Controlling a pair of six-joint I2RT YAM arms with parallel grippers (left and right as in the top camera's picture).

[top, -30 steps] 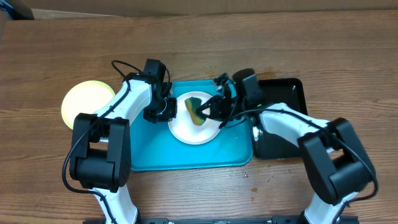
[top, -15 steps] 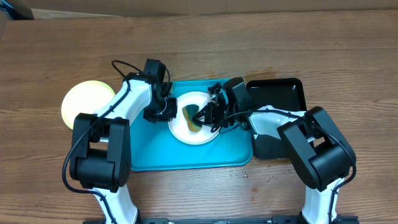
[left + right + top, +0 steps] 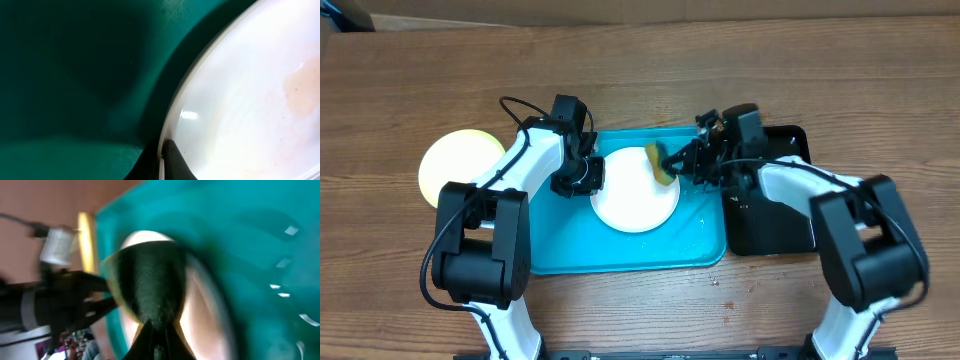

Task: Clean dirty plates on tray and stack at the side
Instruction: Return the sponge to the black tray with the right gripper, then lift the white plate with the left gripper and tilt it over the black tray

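Note:
I should use my right gripper to let go of the yellow-and-green sponge inside the glossy black tray (image 3: 777, 232), close to the front edge of that tray.
A white plate (image 3: 632, 200) lies on the turquoise tray (image 3: 560, 250). My left gripper (image 3: 594, 179) is shut on the plate's left rim; the left wrist view shows the rim pinched between its fingertips (image 3: 163, 151), and a faint orange smear (image 3: 301, 86) on the plate (image 3: 240, 110). My right gripper (image 3: 674, 163) is shut on a yellow-and-green sponge (image 3: 659, 166) over the plate's upper right edge. In the blurred right wrist view the sponge (image 3: 149, 282) fills the jaws (image 3: 158, 332), with the plate (image 3: 202, 322) and tray (image 3: 240, 235) behind. A pale yellow-green plate (image 3: 458, 165) sits on the table to the left.
A glossy black tray (image 3: 775, 215) lies right of the turquoise one, under my right arm. Small wet spots (image 3: 705, 222) show on the turquoise tray's right side. Bare wooden table (image 3: 640, 70) surrounds both trays.
My right gripper swept the sponge from the middle of the white plate to its upper right edge. The left gripper kept its hold on the rim.

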